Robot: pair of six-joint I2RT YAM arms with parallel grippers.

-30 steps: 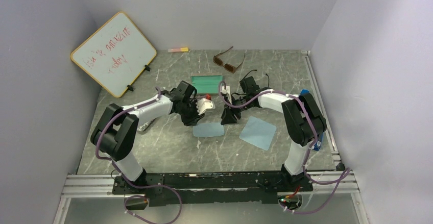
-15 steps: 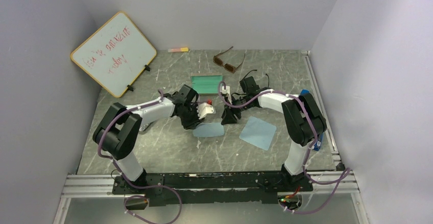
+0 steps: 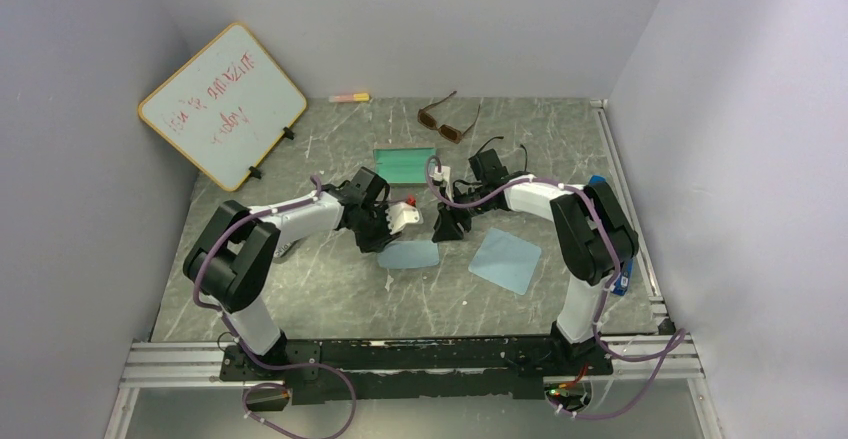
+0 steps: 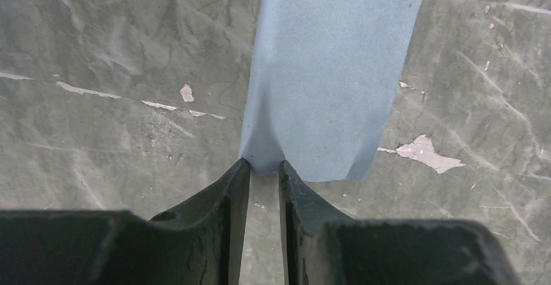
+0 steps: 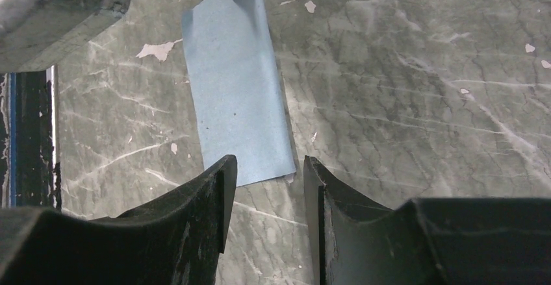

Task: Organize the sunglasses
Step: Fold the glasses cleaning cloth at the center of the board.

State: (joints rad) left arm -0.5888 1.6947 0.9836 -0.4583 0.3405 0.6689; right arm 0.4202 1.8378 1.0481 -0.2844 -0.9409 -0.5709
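Observation:
The left gripper's parted fingers leave the blue cloth's corner loose, so the robot should open them, pinch that corner, and pinch the cloth's opposite corner (image 5: 288, 169) with its right gripper.
The brown sunglasses (image 3: 443, 119) lie open at the back of the table, far from both arms. Thin black frame parts, which look like the black sunglasses (image 3: 492, 142), show just behind my right wrist and are mostly hidden. Both grippers are low over one blue cloth (image 3: 410, 254). My left gripper (image 4: 264, 168) is at the cloth's (image 4: 331, 71) back left corner. Its jaws stand narrowly apart, with the corner lying loose between the tips. My right gripper (image 5: 269, 168) is open at the opposite end of the cloth (image 5: 237, 97), with nothing between its fingers.
A second blue cloth (image 3: 506, 259) lies to the right of the first. A green rectangular tray (image 3: 407, 165) is behind the grippers. A whiteboard (image 3: 222, 104) leans at the back left, and a small marker (image 3: 349, 97) lies by the back wall.
My left gripper has drawn back and settled onto the cloth's corner, and its jaws have narrowed. The right gripper has hardly moved.

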